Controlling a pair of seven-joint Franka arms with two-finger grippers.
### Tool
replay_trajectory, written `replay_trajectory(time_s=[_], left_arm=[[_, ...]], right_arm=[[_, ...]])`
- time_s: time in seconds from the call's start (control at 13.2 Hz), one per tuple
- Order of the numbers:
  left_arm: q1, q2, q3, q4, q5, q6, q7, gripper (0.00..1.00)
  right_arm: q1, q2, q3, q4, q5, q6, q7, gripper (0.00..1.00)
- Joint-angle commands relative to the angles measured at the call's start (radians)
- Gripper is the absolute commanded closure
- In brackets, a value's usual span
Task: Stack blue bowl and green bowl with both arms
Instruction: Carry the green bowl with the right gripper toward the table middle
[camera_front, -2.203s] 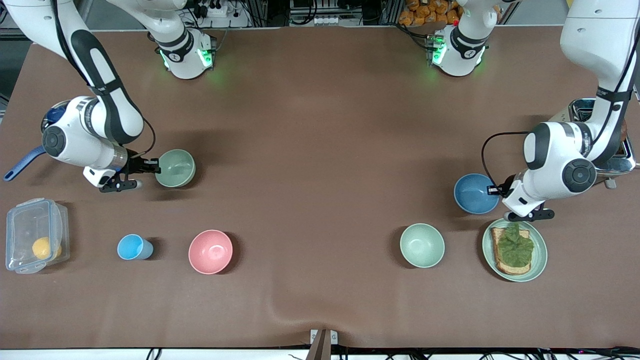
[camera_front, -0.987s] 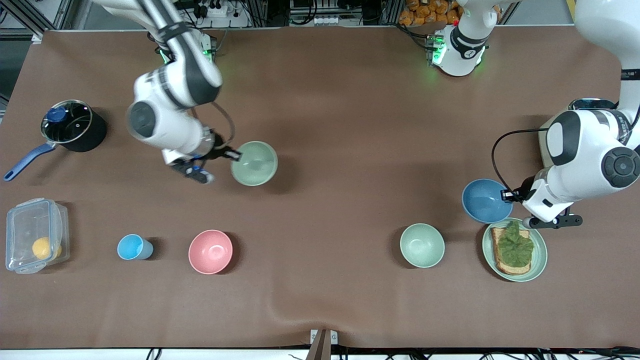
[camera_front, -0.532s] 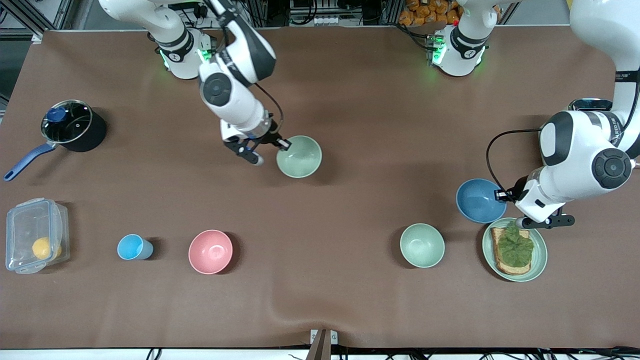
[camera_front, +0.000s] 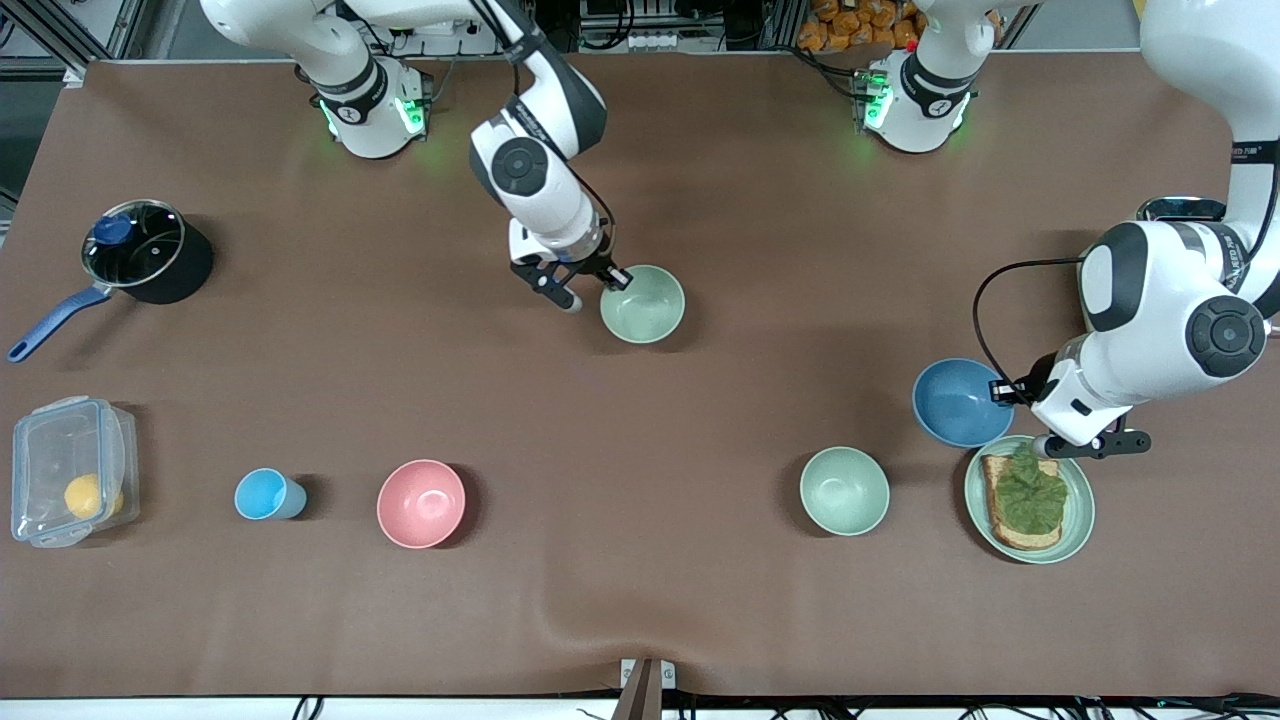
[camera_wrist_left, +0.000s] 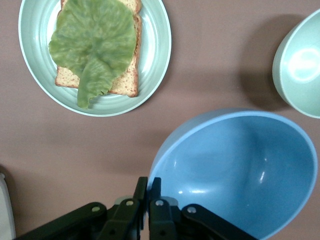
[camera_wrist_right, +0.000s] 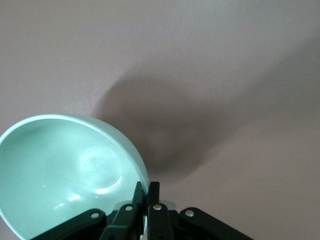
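Next, my right gripper lets go of the sage-green bowl on the bare table, a bit closer to the blue bowl (camera_front: 677, 306). The sage-green bowl now hangs over the table's middle.
My right gripper (camera_front: 616, 279) is shut on the rim of the sage-green bowl (camera_front: 643, 304) and holds it over the middle of the table. In the right wrist view the green bowl (camera_wrist_right: 65, 170) hangs tilted from the right gripper (camera_wrist_right: 148, 192), casting a shadow on the cloth below. The left gripper (camera_front: 1003, 392) is shut on the rim of the blue bowl (camera_front: 955, 402), held just off the table beside the toast plate. In the left wrist view the blue bowl (camera_wrist_left: 240, 170) sits tilted in the left gripper (camera_wrist_left: 148, 187).
A paler green bowl (camera_front: 844, 490) and a green plate (camera_front: 1078, 520) with toast and lettuce lie in front of the left gripper, the bowl off to the left. A pink bowl (camera_front: 421, 503), light-blue cup (camera_front: 266, 494), lidded container (camera_front: 70, 470) and black pot (camera_front: 145, 250) stand toward the right arm's end.
The right arm has carried the green bowl from its end of the table to over the middle. The left gripper and blue bowl have hardly moved in the last half second.
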Motion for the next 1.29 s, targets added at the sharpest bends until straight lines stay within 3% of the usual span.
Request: replay_trajectory(time_s=[0.0, 1.14, 1.22], left_arm=[[-0.003, 0.012, -0.001, 0.028, 0.002, -0.023, 0.001, 1.00], [-0.017, 0.035, 0.000, 0.037, 0.002, -0.023, -0.016, 1.00], [-0.017, 0.033, -0.001, 0.037, 0.002, -0.023, -0.013, 1.00]], right_arm=[[0.045, 0.034, -0.012, 0.030, 0.007, 0.033, 0.053, 1.00], [0.104, 0.125, -0.018, 0.079, 0.001, 0.073, 0.102, 1.00], [0.104, 0.125, -0.018, 0.079, 0.001, 0.073, 0.102, 0.95]])
